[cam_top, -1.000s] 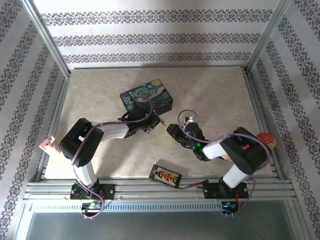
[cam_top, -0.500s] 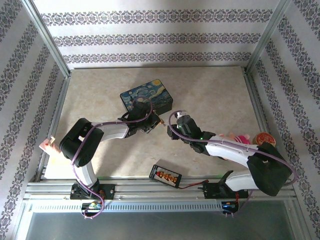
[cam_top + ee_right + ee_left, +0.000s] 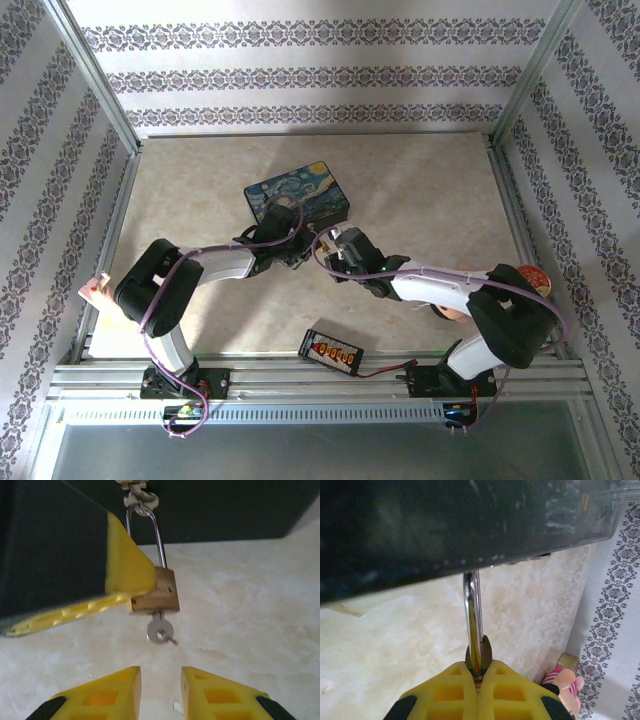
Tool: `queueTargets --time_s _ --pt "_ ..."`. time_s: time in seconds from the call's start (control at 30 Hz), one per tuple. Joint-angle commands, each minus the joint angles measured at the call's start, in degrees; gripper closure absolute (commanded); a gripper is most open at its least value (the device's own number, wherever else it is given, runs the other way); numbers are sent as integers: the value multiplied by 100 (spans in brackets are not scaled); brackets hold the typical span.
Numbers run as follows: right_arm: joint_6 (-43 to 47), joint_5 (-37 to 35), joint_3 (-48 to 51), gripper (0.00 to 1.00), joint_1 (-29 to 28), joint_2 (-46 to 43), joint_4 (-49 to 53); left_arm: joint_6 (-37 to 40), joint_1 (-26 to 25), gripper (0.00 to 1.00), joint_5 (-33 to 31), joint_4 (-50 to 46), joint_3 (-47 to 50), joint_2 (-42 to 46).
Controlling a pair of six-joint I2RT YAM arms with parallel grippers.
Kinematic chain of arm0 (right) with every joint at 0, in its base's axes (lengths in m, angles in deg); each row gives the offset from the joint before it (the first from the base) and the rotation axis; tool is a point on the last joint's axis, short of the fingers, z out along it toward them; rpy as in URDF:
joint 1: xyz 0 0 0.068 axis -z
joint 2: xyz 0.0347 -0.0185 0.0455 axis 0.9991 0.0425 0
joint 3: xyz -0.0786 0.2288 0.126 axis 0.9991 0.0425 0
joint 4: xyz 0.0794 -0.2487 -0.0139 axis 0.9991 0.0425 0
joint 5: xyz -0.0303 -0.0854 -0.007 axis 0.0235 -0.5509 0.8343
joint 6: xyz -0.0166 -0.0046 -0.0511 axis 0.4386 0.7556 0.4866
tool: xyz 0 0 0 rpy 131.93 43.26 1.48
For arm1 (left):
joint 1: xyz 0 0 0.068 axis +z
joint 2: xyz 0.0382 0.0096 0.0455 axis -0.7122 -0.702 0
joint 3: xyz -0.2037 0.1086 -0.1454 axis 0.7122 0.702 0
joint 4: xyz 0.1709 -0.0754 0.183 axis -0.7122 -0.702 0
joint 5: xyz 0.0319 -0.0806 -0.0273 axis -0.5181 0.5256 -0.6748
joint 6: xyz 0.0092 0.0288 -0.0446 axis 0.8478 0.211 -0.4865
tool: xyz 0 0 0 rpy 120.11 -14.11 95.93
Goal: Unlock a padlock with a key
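Note:
I will swing my right gripper round and pinch the key's round head across its flat sides (image 3: 154,632), because the head lies broadside to that gripper's open fingers.
The small brass padlock (image 3: 156,598) hangs in the air in front of the dark blue painting box (image 3: 298,192). Its thin shackle (image 3: 146,535) points away from the right wrist camera. My left gripper (image 3: 479,672) is shut on the padlock (image 3: 479,656), with one yellow finger (image 3: 126,572) showing against the lock's side. The pale key (image 3: 160,630) sticks out of the bottom of the lock body. My right gripper (image 3: 160,680) is open just short of the key, and its fingers do not touch it. From above, both grippers (image 3: 305,245) (image 3: 336,250) meet at the padlock (image 3: 321,241).
A black strip with orange plugs (image 3: 330,350) lies near the front rail. A round gold-red tin (image 3: 530,277) sits at the right edge, with a pink plush toy (image 3: 565,685) beside it. The box stands directly behind the lock.
My right arm has swung left, bringing its open gripper up to the padlock and key. The left gripper has held the lock almost still.

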Motion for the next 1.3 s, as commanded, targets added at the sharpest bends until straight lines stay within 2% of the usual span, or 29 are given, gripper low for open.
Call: queueTargets --time_s 0.0,0.23,0.77,1.03,1.27 --pt "340 -76 -236 72 -82 153 9 -348 1 100 574 -592 201 25" --pt "556 -73 -503 70 -82 468 85 -364 41 100 585 -596 185 -29" --pt "738 -539 -780 75 -82 870 51 -322 41 100 692 -631 157 -56" --pt "774 -775 -762 86 -82 818 -80 -311 41 100 696 -620 182 -55" --pt "596 -384 -727 100 -18 790 -126 -314 40 100 732 -585 197 -57"
